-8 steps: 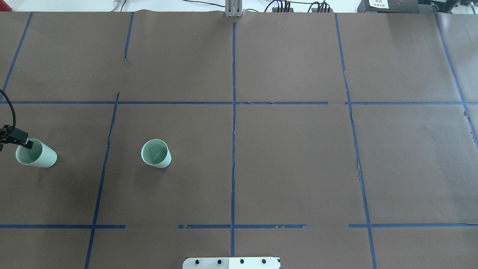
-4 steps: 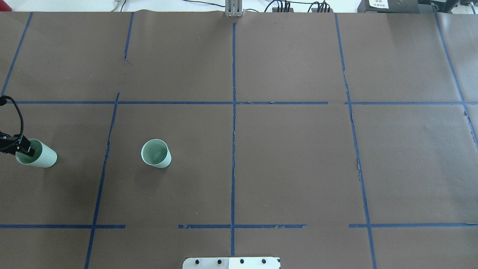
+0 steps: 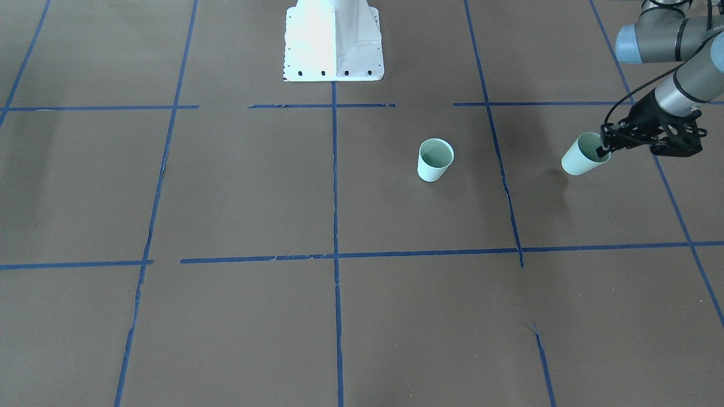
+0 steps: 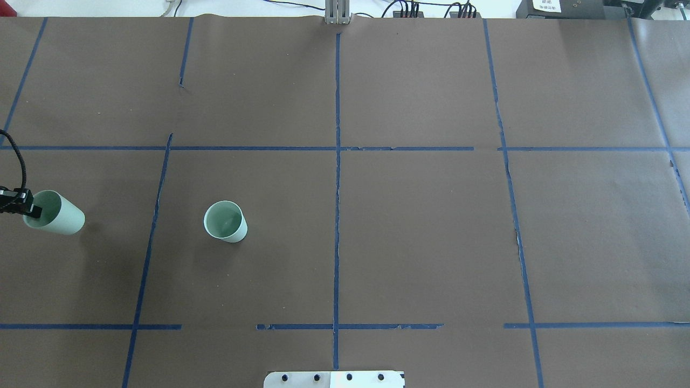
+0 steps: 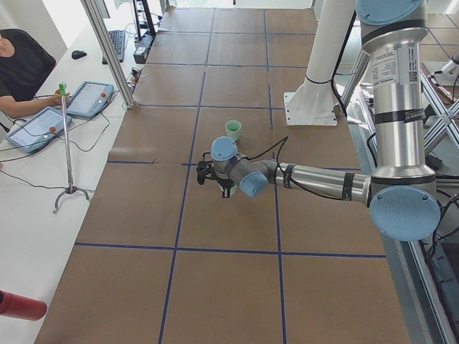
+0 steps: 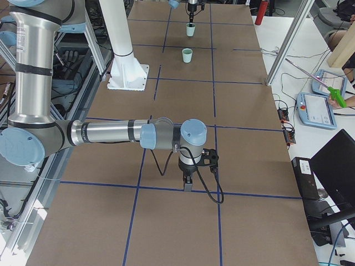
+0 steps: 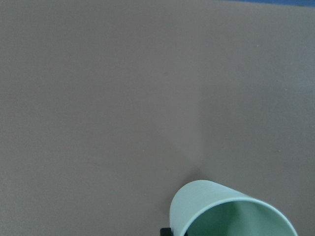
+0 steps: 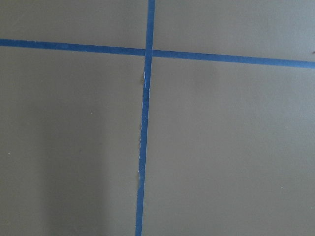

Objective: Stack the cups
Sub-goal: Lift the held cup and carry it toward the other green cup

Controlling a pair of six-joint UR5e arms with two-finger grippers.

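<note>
The robot's left gripper will release its cup inside the opening of the mint-green cup [image 3: 438, 153] that stands upright on the table.
Two pale mint-green cups are in view. One cup [image 4: 225, 221] stands upright on the brown table, left of centre; it also shows in the front view [image 3: 435, 160]. My left gripper [image 4: 26, 208] is shut on the rim of the other cup [image 4: 56, 214] at the table's left edge and holds it tilted just above the table [image 3: 584, 155]. The left wrist view shows this cup's [image 7: 231, 209] open mouth at the bottom. My right gripper [image 6: 188, 182] shows only in the exterior right view, high above the table. I cannot tell whether it is open or shut.
Blue tape lines [image 4: 337, 188] divide the brown paper into squares. The robot's white base plate [image 3: 334, 62] sits at the near middle edge. An operator's tablets [image 5: 43, 125] and a thin stand [image 5: 68, 150] are on the white bench past the far edge.
My left gripper closed on the left cup's rim. The cup has since moved slightly towards the far edge in the overhead view and now hangs tilted. The other cup has not moved.
</note>
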